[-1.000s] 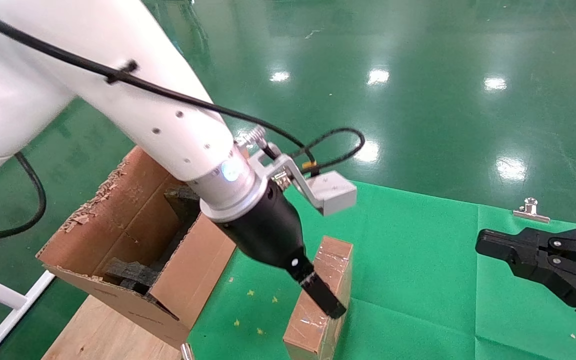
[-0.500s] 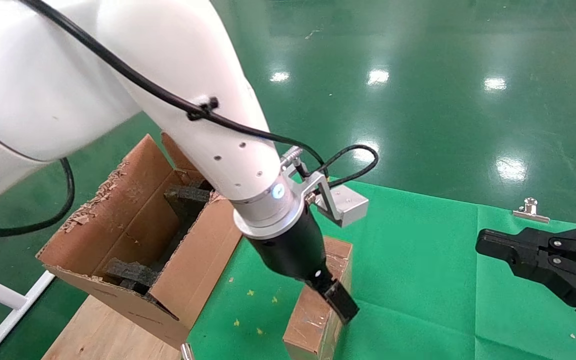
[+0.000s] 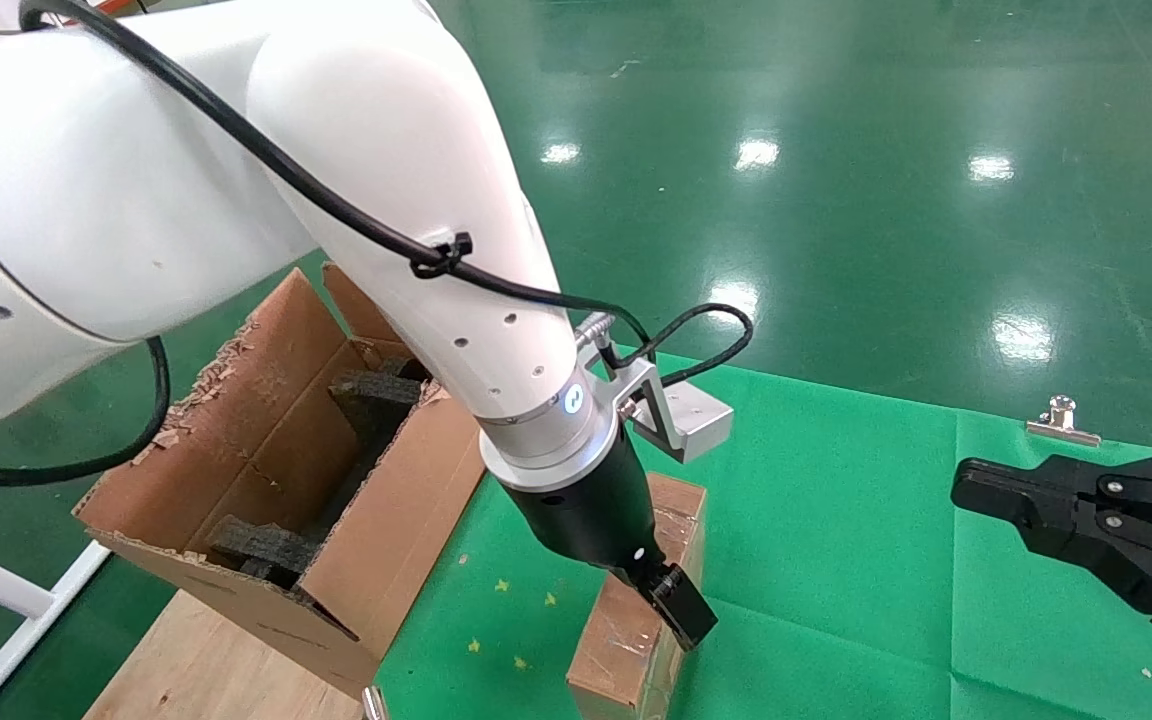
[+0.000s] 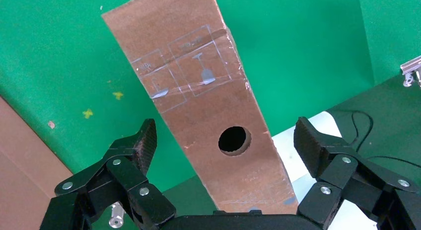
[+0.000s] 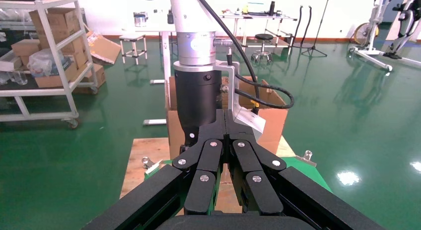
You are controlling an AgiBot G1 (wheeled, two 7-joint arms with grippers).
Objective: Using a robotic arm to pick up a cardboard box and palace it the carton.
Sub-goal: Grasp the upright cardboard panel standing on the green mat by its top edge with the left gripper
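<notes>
I need to close my left gripper on the long sides [image 3: 693, 554] [image 4: 267, 133] of the cardboard box, beside its round hole.
The cardboard box [image 3: 612, 652] stands on its narrow edge on the green cloth, brown, shiny with clear tape. In the left wrist view the cardboard box [image 4: 198, 101] shows printed marks and a round hole. The white robotic arm [image 3: 526, 380] reaches down over it. My left gripper [image 3: 674, 610] [image 4: 227, 143] is open and straddles the box; its pads [image 4: 145, 140] stand clear of the box's faces. The carton [image 3: 236, 420], large with torn flaps and dark foam inside, sits just left of the box. My right gripper [image 3: 976, 490] [image 5: 224, 115] is shut and parked far right.
A green cloth [image 3: 836, 560] covers the table. The carton rests on a wooden board [image 3: 196, 660]. A metal clip [image 3: 1063, 420] holds the cloth's far right edge. The right wrist view shows a shelf rack with boxes [image 5: 44, 51] beyond, on the shiny green floor.
The left arm has swung right and lowered, bringing its gripper from beside the box's top to astride it. The box and the right gripper have stayed still.
</notes>
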